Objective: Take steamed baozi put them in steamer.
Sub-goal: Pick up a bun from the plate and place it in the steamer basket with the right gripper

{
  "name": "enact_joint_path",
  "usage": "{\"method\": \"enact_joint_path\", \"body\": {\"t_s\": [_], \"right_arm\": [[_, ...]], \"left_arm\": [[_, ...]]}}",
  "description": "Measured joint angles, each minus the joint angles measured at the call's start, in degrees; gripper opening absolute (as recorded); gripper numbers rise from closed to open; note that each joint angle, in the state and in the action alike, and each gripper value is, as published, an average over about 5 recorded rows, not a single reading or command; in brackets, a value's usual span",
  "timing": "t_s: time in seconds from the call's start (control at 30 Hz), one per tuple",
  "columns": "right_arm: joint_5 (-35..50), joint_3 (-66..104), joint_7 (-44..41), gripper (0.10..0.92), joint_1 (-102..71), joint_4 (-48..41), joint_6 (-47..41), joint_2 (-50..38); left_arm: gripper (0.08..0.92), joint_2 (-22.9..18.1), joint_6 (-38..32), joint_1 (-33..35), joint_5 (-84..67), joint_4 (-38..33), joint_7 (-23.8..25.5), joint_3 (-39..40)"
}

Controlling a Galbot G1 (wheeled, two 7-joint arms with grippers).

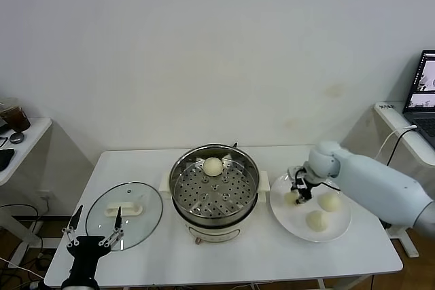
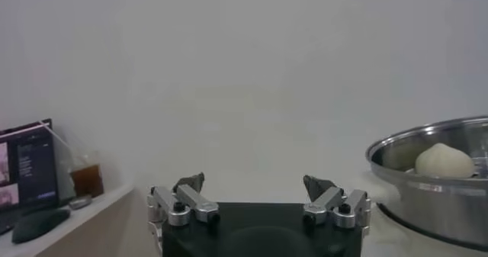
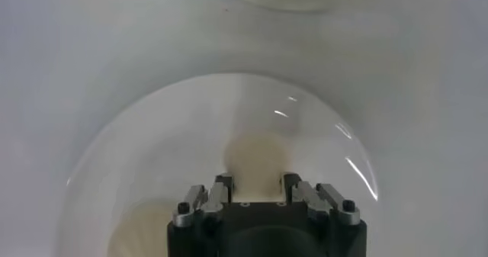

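My right gripper has the baozi to put down. It will set it on the steamer tray's side (image 1: 190, 185) nearest the glass lid.
The steel steamer (image 1: 214, 191) stands mid-table on its cream base, with one baozi (image 1: 213, 166) on the far part of the perforated tray. My right gripper (image 1: 299, 191) is down over the left part of the white plate (image 1: 340, 230). Its fingers press both sides of a baozi (image 3: 258, 153) that rests low on the plate. Two more baozi (image 1: 330, 202) (image 1: 316, 220) lie on the plate to its right. My left gripper (image 1: 94, 230) is open and empty at the table's front left. In the left wrist view it (image 2: 255, 186) faces the wall (image 2: 427, 190).
A round glass lid with a white handle (image 1: 124, 212) lies flat left of the steamer, just beyond my left gripper. A side table with a cup (image 1: 15, 119) stands at the far left. A laptop (image 1: 425, 93) sits at the far right.
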Motion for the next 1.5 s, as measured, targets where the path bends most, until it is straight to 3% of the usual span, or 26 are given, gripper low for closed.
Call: {"method": "enact_joint_path", "body": {"t_s": [0.37, 0.8, 1.5], "right_arm": [[13.8, -10.6, -0.4, 0.441, 21.0, 6.9, -3.7, -0.4], [31.4, -19.2, 7.2, 0.441, 31.5, 11.3, -14.5, 13.1], [36.4, -21.9, 14.6, 0.450, 23.4, 1.5, -23.6, 32.6]], "left_arm": [[0.823, 1.4, 0.8, -1.9, -0.7, 0.0, 0.1, 1.0], [0.823, 1.8, 0.8, -2.9, -0.5, 0.2, 0.1, 0.7], [0.823, 1.0, 0.4, -3.8, 1.3, 0.8, 0.0, 0.7]]}}
